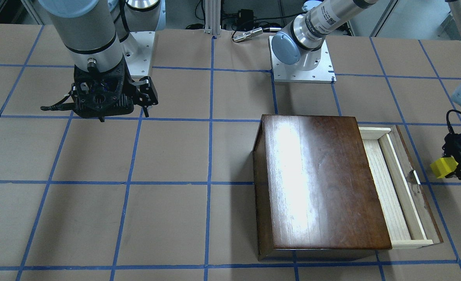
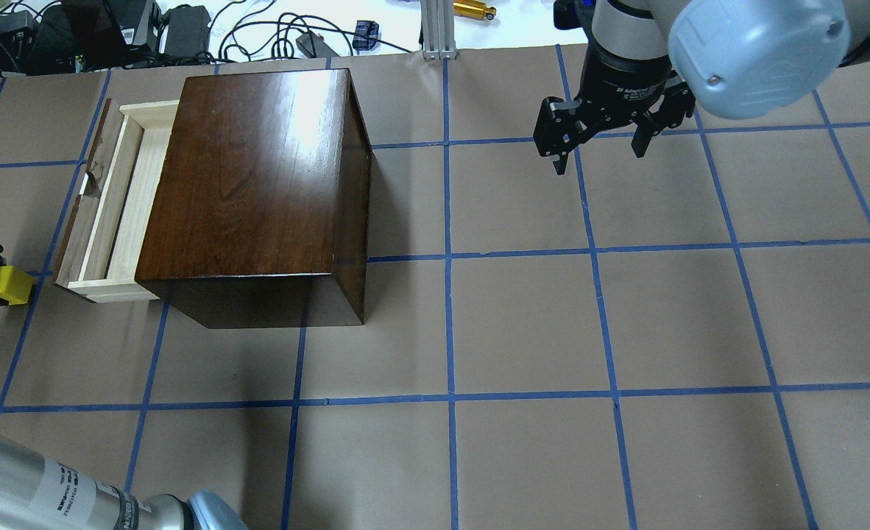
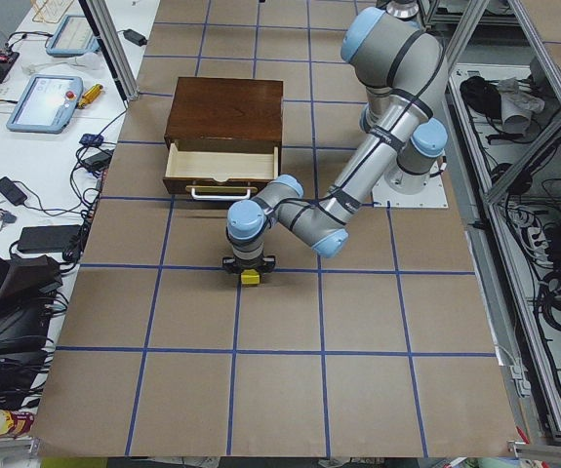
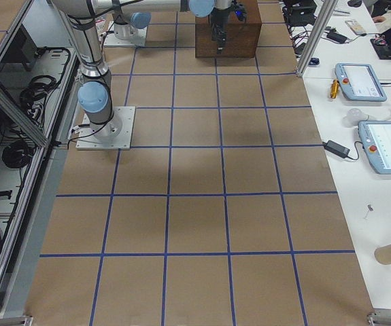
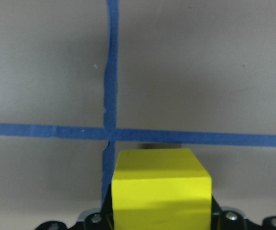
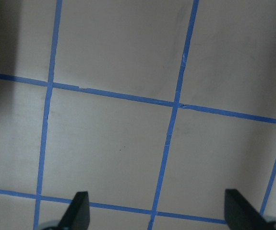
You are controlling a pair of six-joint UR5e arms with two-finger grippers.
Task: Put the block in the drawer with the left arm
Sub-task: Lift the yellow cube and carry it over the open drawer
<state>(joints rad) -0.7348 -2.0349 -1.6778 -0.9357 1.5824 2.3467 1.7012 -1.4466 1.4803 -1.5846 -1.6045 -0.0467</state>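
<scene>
My left gripper is going to let go of the yellow block, now held just above the table, on the drawer's pale-wood bottom, close to the dark-brown box's edge [image 1: 381,171].
My left gripper [image 1: 453,166] is shut on the small yellow block [image 1: 441,168] and holds it just above the table, outside the drawer's front panel. The block also shows in the overhead view [image 2: 6,285] and fills the bottom of the left wrist view [image 5: 161,187], over a blue tape crossing. The drawer [image 1: 394,187] stands pulled open from the glossy dark-brown box [image 1: 316,179]; its pale-wood tray [image 2: 118,199] holds nothing. My right gripper [image 2: 598,143] is open and holds nothing, hanging over bare table far from the box.
The arm base plates [image 1: 302,68] sit at the robot's side of the table. Cables and small devices [image 2: 207,33] lie along the far edge. Teach pendants [image 3: 46,102] lie on a side table. Blue tape lines grid the brown table surface [image 2: 523,324].
</scene>
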